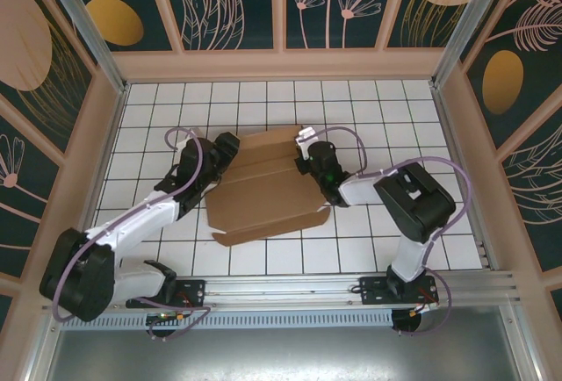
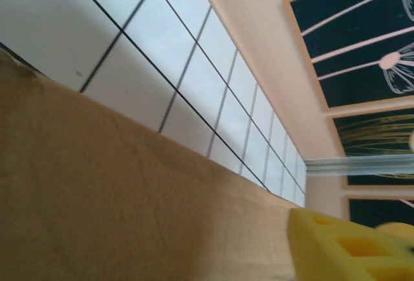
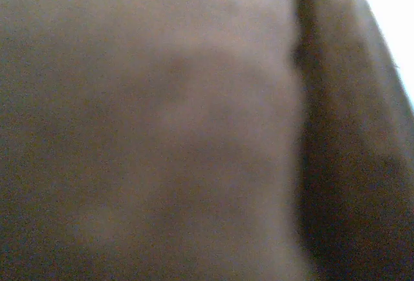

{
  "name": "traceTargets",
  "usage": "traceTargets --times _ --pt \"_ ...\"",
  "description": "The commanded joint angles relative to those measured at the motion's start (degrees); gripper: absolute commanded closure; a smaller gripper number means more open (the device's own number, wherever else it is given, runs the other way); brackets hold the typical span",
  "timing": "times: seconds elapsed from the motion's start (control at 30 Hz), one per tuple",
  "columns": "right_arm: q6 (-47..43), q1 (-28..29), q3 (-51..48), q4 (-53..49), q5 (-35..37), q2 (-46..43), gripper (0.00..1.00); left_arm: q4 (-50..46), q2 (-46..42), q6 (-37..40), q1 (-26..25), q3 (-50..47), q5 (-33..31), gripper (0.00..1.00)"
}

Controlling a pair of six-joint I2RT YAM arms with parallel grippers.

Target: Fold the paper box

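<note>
My left gripper is covering the far corner of the slanted paper box, so it should open, back away and grab the side flap's near end (image 1: pixel 211 190).
The paper box (image 1: pixel 268 190) lies in the middle of the tiled table as a brown cardboard sheet with creases, its far panels raised a little. My left gripper (image 1: pixel 228 147) is at the box's far left edge. In the left wrist view the cardboard (image 2: pixel 129 197) spreads across the lower left, with one yellow finger pad (image 2: pixel 349 245) beside it at the bottom right. My right gripper (image 1: pixel 306 149) is pressed against the box's far right edge. The right wrist view is a close blur of brown cardboard (image 3: pixel 162 132). My left gripper's jaws are open, and my right gripper's are nearly closed.
The white tiled table (image 1: pixel 386 109) is bounded by a beige rim and patterned walls (image 1: pixel 281 3) on three sides. An aluminium rail (image 1: pixel 351 289) with both arm bases runs along the near edge. Cables loop above both wrists.
</note>
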Motion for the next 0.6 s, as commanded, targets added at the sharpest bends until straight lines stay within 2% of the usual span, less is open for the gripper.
traceTargets --times 0.0,0.17,0.3,0.43,0.57 --pt "1.4 0.3 -2.3 -3.7 3.8 -4.2 0.98 -8.0 -7.0 10.6 0.4 0.7 6.7 0.25" --pt "5.6 0.3 -4.9 -6.4 4.1 -8.1 1.00 -17.9 -18.2 19.0 1.4 -0.9 16.7 0.23" --pt "7.6 0.0 -8.7 -4.1 4.9 -10.0 1.00 -26.0 -22.5 23.1 1.6 3.3 16.6 0.30" --pt "8.9 -0.1 -11.1 -2.9 5.8 -11.5 1.00 -29.5 -18.8 24.8 2.2 8.3 13.3 0.34" --pt "10.1 -0.1 -12.9 -1.2 4.3 -12.3 1.00 -27.1 -12.3 25.1 3.7 9.3 14.0 0.37"
